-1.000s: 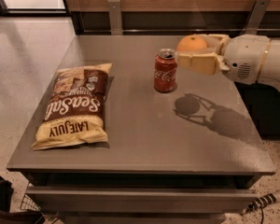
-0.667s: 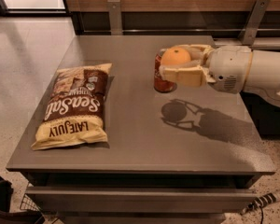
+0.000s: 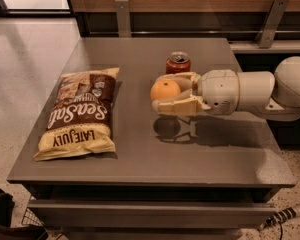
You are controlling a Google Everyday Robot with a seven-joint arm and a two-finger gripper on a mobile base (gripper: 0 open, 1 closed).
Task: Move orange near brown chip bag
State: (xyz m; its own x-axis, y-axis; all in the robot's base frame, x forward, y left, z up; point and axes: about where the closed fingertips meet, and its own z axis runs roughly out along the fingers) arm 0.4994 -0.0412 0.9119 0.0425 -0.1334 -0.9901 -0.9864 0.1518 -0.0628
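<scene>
The orange will be released on the grey table (image 3: 154, 121) between the brown chip bag and my gripper's shadow.
The orange (image 3: 164, 89) is a small round fruit held between my gripper's two cream fingers (image 3: 179, 105), above the table with its shadow on the surface below. My gripper (image 3: 162, 92) reaches in from the right and is shut on the orange, near the table's middle. The brown chip bag (image 3: 81, 113), with "Sea Salt" and "LATE JULY" lettering and cream-yellow ends, lies flat on the left part of the table. The orange hangs a short way to the right of the bag's upper right edge.
A red soda can (image 3: 178, 63) stands upright just behind the gripper. The grey table (image 3: 140, 159) has a front edge near me and a wooden wall with metal brackets (image 3: 123, 16) behind it. My white arm (image 3: 250, 91) spans the table's right side.
My gripper has carried the orange leftward and toward the front, from beside the soda can to the table's middle, closer to the chip bag. The bag and can have not moved.
</scene>
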